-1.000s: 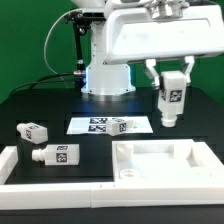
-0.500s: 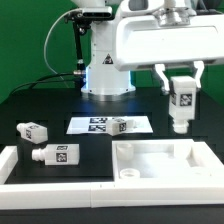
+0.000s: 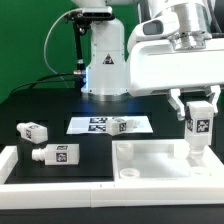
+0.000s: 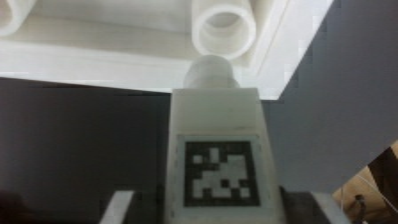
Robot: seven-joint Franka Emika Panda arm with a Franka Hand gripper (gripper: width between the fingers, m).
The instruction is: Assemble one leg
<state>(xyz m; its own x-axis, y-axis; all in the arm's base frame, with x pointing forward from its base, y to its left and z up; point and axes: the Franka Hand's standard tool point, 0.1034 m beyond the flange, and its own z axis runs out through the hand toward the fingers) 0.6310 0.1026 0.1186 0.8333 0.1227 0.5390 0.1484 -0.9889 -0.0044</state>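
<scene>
Next, my gripper lets go of the white leg, upright in the white tray part's front corner socket (image 3: 202, 170) (image 4: 224, 24) just below it. The leg now hangs above the tray part.
My gripper (image 3: 199, 108) is shut on a white leg (image 3: 198, 128), held upright with its marker tag facing the camera and its round peg end pointing down. It hangs just above the right end of the large white tray-shaped part (image 3: 160, 162). In the wrist view the leg (image 4: 217, 135) fills the middle, between my fingers (image 4: 121, 207), its tip near a round socket (image 4: 228, 28) in the tray part (image 4: 107, 40). Two more legs (image 3: 33, 132) (image 3: 56, 154) lie at the exterior view's left, and another (image 3: 122, 125) lies on the marker board (image 3: 92, 125).
The robot's white base (image 3: 106, 60) stands at the back centre. A long white rim piece (image 3: 20, 170) runs along the front left of the black table. A green screen is behind.
My gripper has carried the leg toward the exterior view's right and lower, from above the table beside the marker board to just over the tray part's right end.
</scene>
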